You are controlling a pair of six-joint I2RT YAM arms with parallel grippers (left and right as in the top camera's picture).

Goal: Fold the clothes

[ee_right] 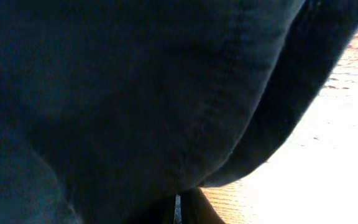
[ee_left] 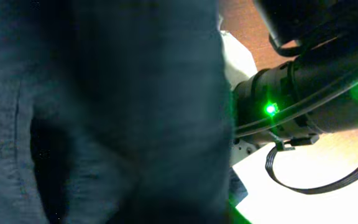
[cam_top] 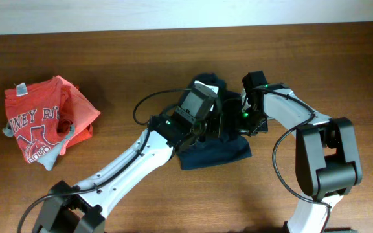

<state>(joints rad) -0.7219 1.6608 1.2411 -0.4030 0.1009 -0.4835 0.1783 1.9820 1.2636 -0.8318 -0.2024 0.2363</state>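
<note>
The bunched navy clothes have both my grippers crowded over them, so my left gripper should move back and my right gripper should grab the clothes' side edge (cam_top: 245, 144) and pull it away.
The dark navy clothes (cam_top: 215, 153) lie bunched at the table's middle, partly under both arms. My left gripper (cam_top: 211, 115) and right gripper (cam_top: 238, 116) meet close together over the upper part. In the left wrist view the navy fabric (ee_left: 104, 112) fills the frame and hides the jaws, so it seems shut on it. In the right wrist view the fabric (ee_right: 135, 93) hangs over the fingers (ee_right: 179, 208), which are pressed together on it.
A crumpled red printed T-shirt (cam_top: 44, 120) lies at the far left on the wooden table (cam_top: 316, 58). The right arm with its green light (ee_left: 303, 87) sits right beside the left wrist. Cables loop near both arms.
</note>
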